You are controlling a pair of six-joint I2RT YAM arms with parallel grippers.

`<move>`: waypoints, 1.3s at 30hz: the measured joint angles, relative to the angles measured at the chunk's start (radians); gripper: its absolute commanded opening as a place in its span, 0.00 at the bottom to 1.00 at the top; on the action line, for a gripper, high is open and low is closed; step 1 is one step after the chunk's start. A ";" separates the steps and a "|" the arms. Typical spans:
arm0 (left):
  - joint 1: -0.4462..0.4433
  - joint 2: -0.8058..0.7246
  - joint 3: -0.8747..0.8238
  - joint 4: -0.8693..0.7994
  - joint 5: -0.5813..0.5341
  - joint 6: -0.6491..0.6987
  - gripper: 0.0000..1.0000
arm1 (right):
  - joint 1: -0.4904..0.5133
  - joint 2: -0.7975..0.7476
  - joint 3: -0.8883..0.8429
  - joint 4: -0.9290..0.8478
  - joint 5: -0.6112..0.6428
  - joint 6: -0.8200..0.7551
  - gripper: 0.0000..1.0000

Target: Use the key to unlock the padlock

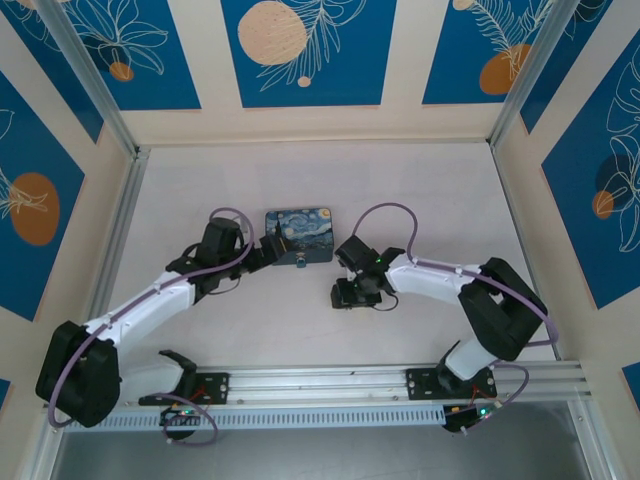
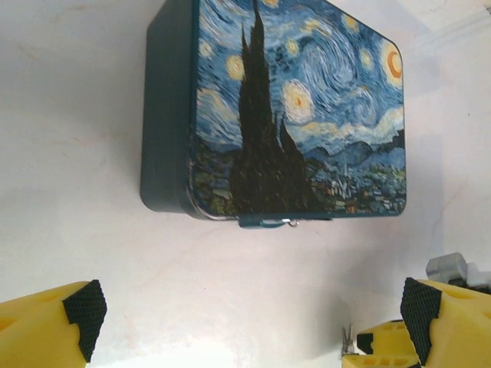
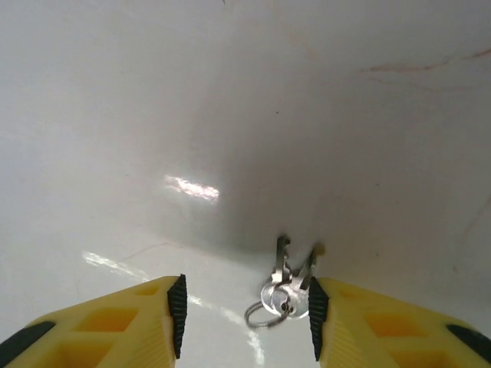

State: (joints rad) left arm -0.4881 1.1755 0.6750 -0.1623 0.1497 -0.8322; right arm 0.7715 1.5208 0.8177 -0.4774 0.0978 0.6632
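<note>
Next, my right gripper pinches the keys [image 3: 285,295], spreads them apart and puts them down before taking one for the padlock, because the two key blades lie bunched side by side.
The padlock [image 2: 265,222] is a small bluish piece with a silvery hook, sitting at the front edge of the painted tin [image 2: 299,115]; from above the padlock [image 1: 300,262] is a tiny speck. My left gripper [image 2: 252,310] is open just short of the tin, its pads wide apart with nothing between them. The key [image 3: 288,287] is one of two small grey keys on a ring, lying on the table between the jaws of my right gripper [image 3: 245,314]. It rests against the right pad, and the left pad stands well clear of it. From above, the right gripper [image 1: 347,296] points down at the table.
The Starry-Night tin [image 1: 298,235] lies flat mid-table between both arms. A yellow finger of the right gripper [image 2: 383,345] shows at the lower right of the left wrist view. Aluminium rails and patterned walls bound the white table [image 1: 420,190].
</note>
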 measured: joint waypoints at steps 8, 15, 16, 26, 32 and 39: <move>-0.032 -0.036 -0.003 -0.006 -0.001 -0.005 1.00 | 0.059 -0.166 0.004 -0.072 0.164 0.048 1.00; -0.034 -0.035 -0.003 -0.017 -0.001 -0.003 1.00 | -0.064 -0.169 0.000 -0.071 0.053 0.064 1.00; -0.034 -0.034 -0.003 -0.018 -0.001 -0.003 1.00 | -0.084 -0.169 -0.012 -0.054 0.031 0.074 1.00; -0.034 0.008 0.007 -0.021 -0.001 0.003 1.00 | -0.072 -0.168 -0.074 -0.020 -0.037 0.176 0.58; -0.039 0.042 0.024 -0.018 -0.001 0.003 1.00 | -0.039 -0.106 -0.047 -0.034 -0.008 0.227 0.52; -0.040 0.050 0.035 -0.017 0.000 0.004 1.00 | -0.014 -0.022 -0.043 -0.014 0.003 0.259 0.42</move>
State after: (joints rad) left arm -0.5285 1.2259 0.7105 -0.1791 0.1493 -0.8284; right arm 0.7578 1.4986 0.7746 -0.4919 0.1013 0.9218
